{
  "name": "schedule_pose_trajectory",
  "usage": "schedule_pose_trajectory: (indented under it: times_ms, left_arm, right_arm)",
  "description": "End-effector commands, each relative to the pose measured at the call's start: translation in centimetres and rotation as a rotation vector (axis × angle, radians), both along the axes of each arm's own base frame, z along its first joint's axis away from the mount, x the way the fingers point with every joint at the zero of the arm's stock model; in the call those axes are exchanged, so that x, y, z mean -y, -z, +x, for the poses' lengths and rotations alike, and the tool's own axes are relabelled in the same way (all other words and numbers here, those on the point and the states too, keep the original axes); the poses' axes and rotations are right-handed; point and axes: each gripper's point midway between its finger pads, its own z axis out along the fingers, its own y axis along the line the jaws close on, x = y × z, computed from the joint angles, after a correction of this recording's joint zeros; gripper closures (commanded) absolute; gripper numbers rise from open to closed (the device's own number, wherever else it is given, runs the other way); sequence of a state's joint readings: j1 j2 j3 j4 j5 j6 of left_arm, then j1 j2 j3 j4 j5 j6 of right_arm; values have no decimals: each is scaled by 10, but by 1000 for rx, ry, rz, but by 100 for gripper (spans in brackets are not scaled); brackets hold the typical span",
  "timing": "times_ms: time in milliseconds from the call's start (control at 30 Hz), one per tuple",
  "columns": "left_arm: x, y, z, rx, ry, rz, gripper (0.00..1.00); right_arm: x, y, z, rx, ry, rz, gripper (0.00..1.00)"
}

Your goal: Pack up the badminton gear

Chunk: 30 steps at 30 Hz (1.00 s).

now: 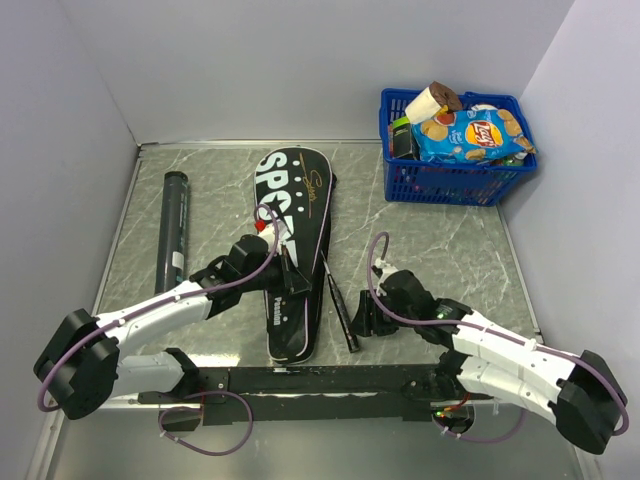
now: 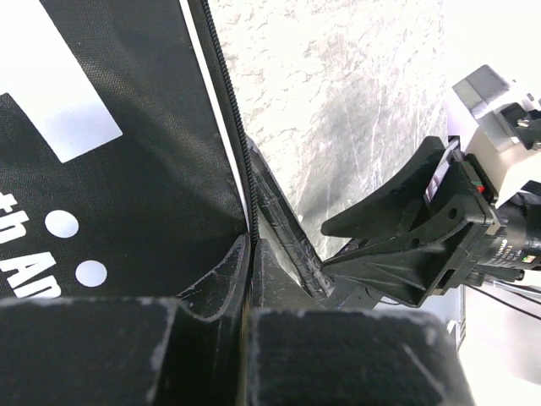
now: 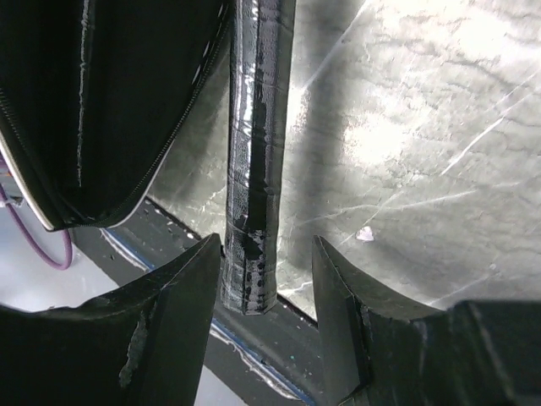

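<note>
My right gripper is to take the handle's end (image 3: 251, 286) and tuck it inside before closing the zipper, because the racket handle slants out past the zipper edge of the cover.
The black "SPORT" cover (image 1: 293, 215) lies mid-table. A black racket handle (image 1: 340, 305) sticks out of its right edge; the racket heads are hidden. My left gripper (image 1: 289, 277) is shut on the cover's zipper edge, and in the left wrist view its fingers (image 2: 211, 288) pinch that edge beside the handle (image 2: 283, 228). My right gripper (image 1: 362, 318) is open and low. In the right wrist view the handle's end (image 3: 252, 211) lies between its fingers (image 3: 342, 288), close to the left one, with the cover (image 3: 110, 101) at left. The black tube (image 1: 172, 230) lies at far left. No shuttlecocks are in view.
A blue plastic basket (image 1: 440, 185) of snack packets stands at the back right by the wall. Walls close in the table on the left, back and right. The black mounting rail (image 1: 320, 378) runs along the near edge between the arm bases.
</note>
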State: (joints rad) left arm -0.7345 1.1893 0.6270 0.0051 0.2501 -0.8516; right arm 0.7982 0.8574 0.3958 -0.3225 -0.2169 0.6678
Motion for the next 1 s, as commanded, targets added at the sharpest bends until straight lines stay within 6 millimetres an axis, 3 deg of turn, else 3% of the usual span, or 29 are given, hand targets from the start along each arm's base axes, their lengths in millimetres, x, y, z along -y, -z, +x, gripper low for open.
schedule_pose_trajectory:
  times_ms: [0,333,467,500,700,767,967]
  left_arm:
    - [16,-45,7,104,36,-116,99]
    - [12,-44,2,104,32,-121,99]
    - [11,-45,0,106,34,-122,99]
    - [11,-45,0,106,36,-123,99]
    - [12,-37,-4,88,40,-131,99]
    - [13,-34,-6,83,49,-132,99]
    - [17,-29,-12,69,59,-140,99]
  right_arm:
    - [-10,-4,5,12,11,55,45]
    - [-24,8,-1,-52,2,131,50]
    - [-28,7,0,-58,12,157,66]
    - [-30,4,2,-56,17,169,74]
    - [-49,-29,17,-17,12,238,95]
    - [-63,-46,24,-4,-1,296,97]
    - [-98,-62,32,-1,-49,353,100]
